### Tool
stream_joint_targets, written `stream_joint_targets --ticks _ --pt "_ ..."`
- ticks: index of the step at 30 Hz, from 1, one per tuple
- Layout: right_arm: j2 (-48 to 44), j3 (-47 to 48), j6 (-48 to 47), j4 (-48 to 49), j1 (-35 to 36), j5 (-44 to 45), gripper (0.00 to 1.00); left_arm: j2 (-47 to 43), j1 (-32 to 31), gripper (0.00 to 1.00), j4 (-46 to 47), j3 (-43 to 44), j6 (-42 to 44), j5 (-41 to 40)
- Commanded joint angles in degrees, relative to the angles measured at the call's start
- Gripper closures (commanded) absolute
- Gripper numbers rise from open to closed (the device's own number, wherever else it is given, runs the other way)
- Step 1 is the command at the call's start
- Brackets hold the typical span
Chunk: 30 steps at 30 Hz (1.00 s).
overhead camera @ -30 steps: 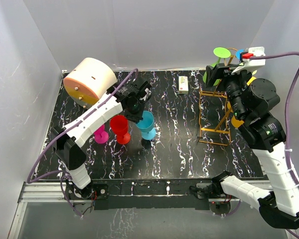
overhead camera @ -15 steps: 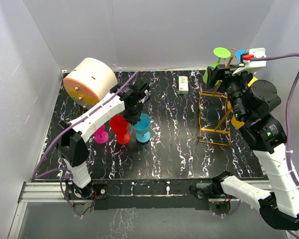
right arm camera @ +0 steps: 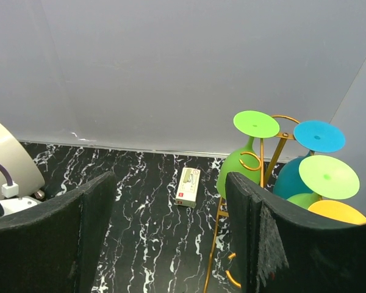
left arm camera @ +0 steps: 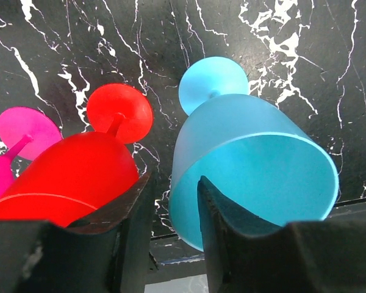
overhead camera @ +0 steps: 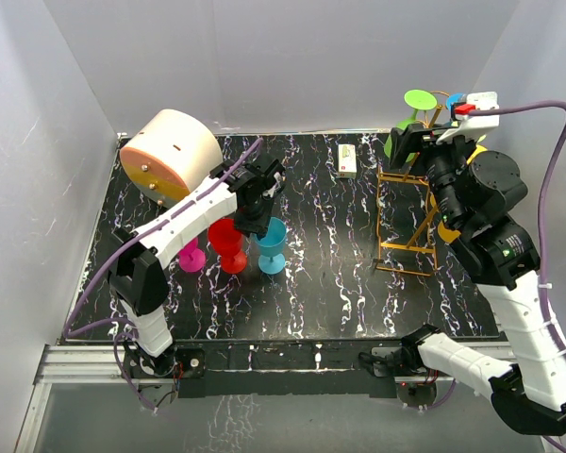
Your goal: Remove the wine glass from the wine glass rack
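Next, my right gripper grips the edge of the upturned base of the green wine glass [overhead camera: 413,116] [right arm camera: 251,143] at the back end of the rack, with one finger above the base and one below.
The wine glass rack [overhead camera: 405,213] of thin orange-gold wire stands at the right; its wire [right arm camera: 216,244] also shows in the right wrist view. Several glasses hang from it upside down, among them a green wine glass [right arm camera: 234,168] and a blue one [right arm camera: 319,136]. My right gripper [right arm camera: 171,183] is open and empty, high beside the rack's top [overhead camera: 410,142]. A cyan wine glass [overhead camera: 272,243] stands on the table. My left gripper [left arm camera: 169,186] straddles its rim [left arm camera: 256,159], open, with a gap at the left finger.
A red glass [overhead camera: 228,240] and a magenta glass [overhead camera: 189,257] stand just left of the cyan one. A cream-and-orange drum [overhead camera: 170,151] lies at the back left. A small white box [overhead camera: 348,159] lies near the back wall.
The left arm brought the cyan glass down and leftward, upright beside the red one. Its jaws have parted from the rim. The right arm has stayed still.
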Motion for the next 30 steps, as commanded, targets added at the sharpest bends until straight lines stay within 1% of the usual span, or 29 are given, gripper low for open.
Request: stream_joint_targets --ticks 1,5,9,13,15,18,20,25,30 --pt "0.8 1.6 -1.9 1.0 0.0 1.9 0.31 -3.8 0.2 0.65 -0.8 2.4 0.7 1.1" --pt "4.3 3.8 -3.7 -0.9 -0.1 5.6 0.35 -6.8 0.2 0.6 -1.6 5.6 1.4 2.6" --pt "10.4 6.5 -5.8 -2.8 0.0 11.3 0.39 -11.2 0.2 0.55 -0.9 8.3 2.7 4.0" --pt "16.5 10.3 -8.6 -3.1 0.0 17.2 0.4 -16.4 0.2 0.45 1.0 8.4 3.6 4.9" --pt "19.8 12.3 -10.4 -3.3 0.0 20.2 0.4 -19.2 0.2 0.41 2.6 7.3 3.9 5.7" --pt "24.3 14.4 -13.9 -2.6 -0.1 24.6 0.39 -24.0 0.2 0.38 6.3 4.0 4.7 7.6" --pt "27.1 15.8 -16.3 -1.9 -0.1 27.2 0.38 -27.7 0.2 0.35 9.6 1.1 4.7 8.9" --pt "33.6 20.9 -19.1 -3.2 -0.4 30.8 0.31 -35.3 0.2 0.18 18.3 -6.0 4.2 11.3" --pt "39.9 27.4 -19.7 -6.8 -1.2 32.6 0.31 -40.4 0.2 0.05 24.1 -9.7 4.9 12.1"
